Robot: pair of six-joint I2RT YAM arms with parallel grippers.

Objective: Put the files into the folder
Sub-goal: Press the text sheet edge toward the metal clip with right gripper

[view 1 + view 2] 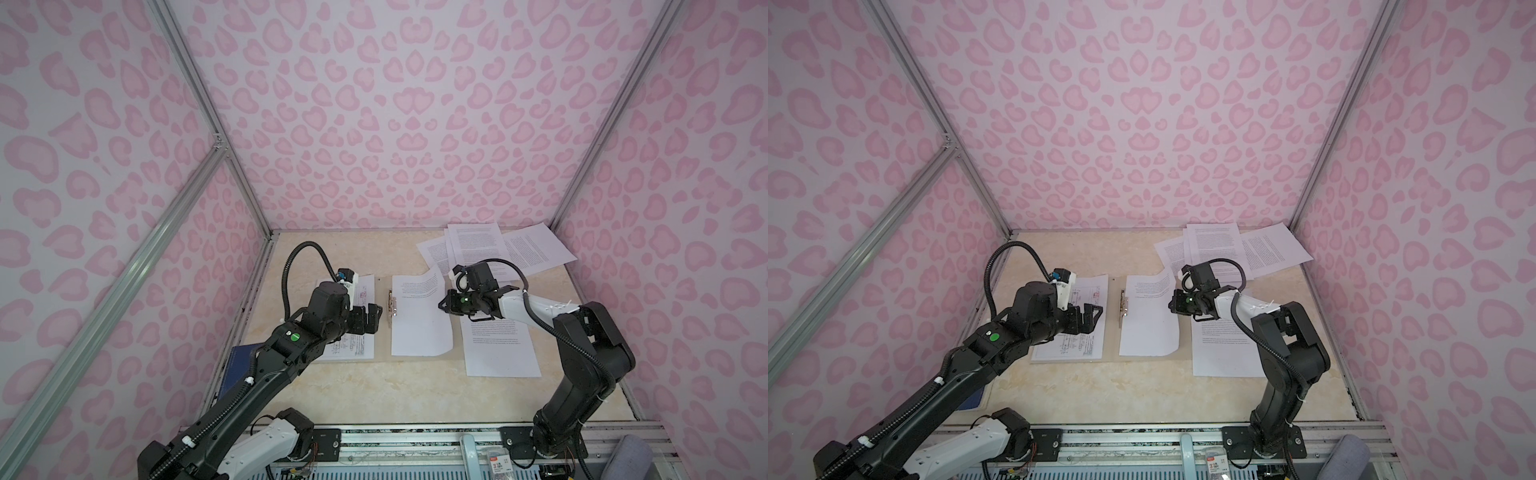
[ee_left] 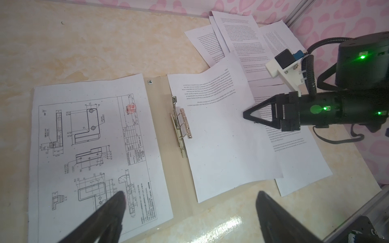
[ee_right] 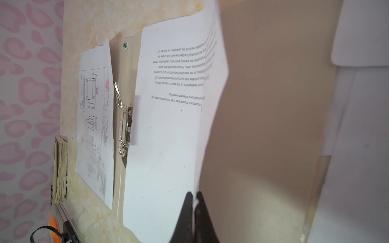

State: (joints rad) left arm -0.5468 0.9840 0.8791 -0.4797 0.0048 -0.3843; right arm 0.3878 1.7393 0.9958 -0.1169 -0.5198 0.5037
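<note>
I will let the printed text sheet settle flat from my right gripper on the folder leaf (image 1: 426, 314) (image 3: 206, 137) between the metal clip and the neighbouring sheet.
The grey-beige folder (image 1: 383, 332) (image 2: 166, 130) lies open on the table, with a metal clip (image 2: 181, 124) at its spine. A sheet with line drawings (image 1: 361, 291) (image 2: 92, 147) rests on its left leaf. My right gripper (image 1: 441, 304) (image 3: 194, 194) is shut on the right edge of a printed text sheet (image 1: 419, 320) (image 3: 168, 136) and holds that edge raised above the right leaf (image 3: 263, 105). My left gripper (image 1: 372, 318) (image 2: 190, 194) hovers open over the drawing sheet, holding nothing. More files lie to the right: one sheet (image 1: 503, 353) beside the folder and a loose pile (image 1: 498, 245) at the back.
A dark blue book (image 1: 239, 370) lies at the table's left front under the left arm. Pink patterned walls with aluminium posts (image 1: 249, 199) enclose the table on three sides. A metal rail (image 1: 415, 432) runs along the front edge.
</note>
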